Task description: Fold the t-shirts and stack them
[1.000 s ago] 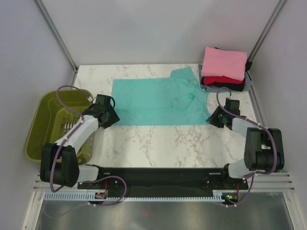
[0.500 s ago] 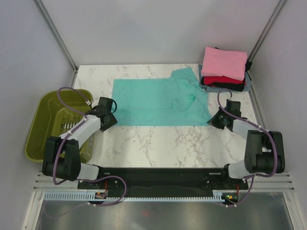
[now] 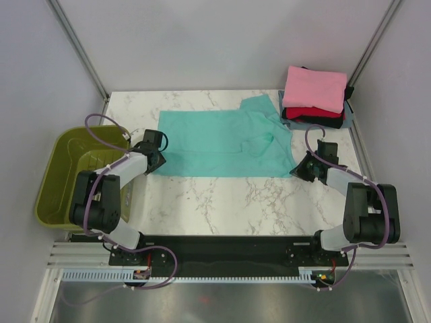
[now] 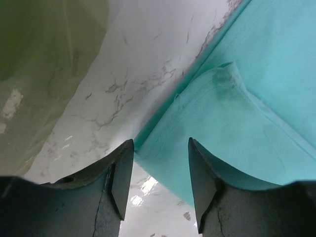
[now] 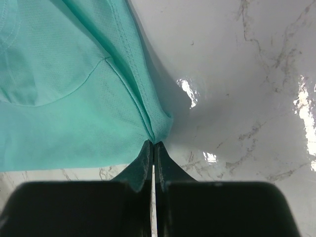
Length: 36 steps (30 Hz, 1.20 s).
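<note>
The far end of the teal t-shirt crowds the stack, so the robot's left gripper will grab the teal t-shirt's corner (image 3: 160,172) by the basket and pull the t-shirt nearer together with the right gripper.
A teal t-shirt (image 3: 222,145) lies spread flat across the middle of the marble table (image 3: 222,202), one sleeve folded over at its right. My left gripper (image 4: 160,180) stands open at the shirt's near-left corner (image 4: 163,153), with the cloth's edge lying between the jaws. My right gripper (image 5: 152,148) is shut on the teal t-shirt's near-right corner (image 5: 158,123), which puckers at the fingertips. In the top view the left gripper (image 3: 157,160) and right gripper (image 3: 301,166) sit at opposite ends of the shirt's near hem. Folded pink, red and black t-shirts (image 3: 315,94) are stacked at the back right.
An olive-green plastic basket (image 3: 64,171) stands at the table's left edge, close behind the left arm. The stack rests on a grey-blue cloth (image 3: 347,116) near the right wall. Bare marble runs along the near side in front of the shirt.
The right gripper has shut on the shirt's near-right corner. The left gripper has slid up and right onto the shirt's near-left corner, still open.
</note>
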Each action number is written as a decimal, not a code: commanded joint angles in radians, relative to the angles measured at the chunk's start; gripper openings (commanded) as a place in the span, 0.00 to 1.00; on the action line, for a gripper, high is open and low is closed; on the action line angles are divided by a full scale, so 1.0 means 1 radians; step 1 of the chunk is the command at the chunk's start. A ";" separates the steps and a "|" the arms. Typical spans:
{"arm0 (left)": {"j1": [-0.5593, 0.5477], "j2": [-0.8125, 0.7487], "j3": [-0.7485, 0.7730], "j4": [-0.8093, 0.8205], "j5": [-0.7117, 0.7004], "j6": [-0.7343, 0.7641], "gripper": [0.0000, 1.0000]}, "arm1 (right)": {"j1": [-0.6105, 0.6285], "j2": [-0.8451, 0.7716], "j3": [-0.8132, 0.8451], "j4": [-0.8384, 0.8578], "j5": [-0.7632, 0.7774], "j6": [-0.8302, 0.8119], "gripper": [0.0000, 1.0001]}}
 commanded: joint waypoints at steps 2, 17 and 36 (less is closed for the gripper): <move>0.004 0.072 0.008 -0.036 0.060 -0.042 0.54 | -0.011 -0.017 0.007 0.005 -0.026 -0.002 0.00; -0.003 -0.230 -0.182 -0.062 0.221 -0.043 0.32 | -0.061 -0.180 -0.064 -0.150 0.051 0.006 0.00; -0.073 -0.471 -0.340 -0.051 0.244 -0.094 0.56 | -0.106 -0.327 -0.113 -0.239 0.038 0.029 0.00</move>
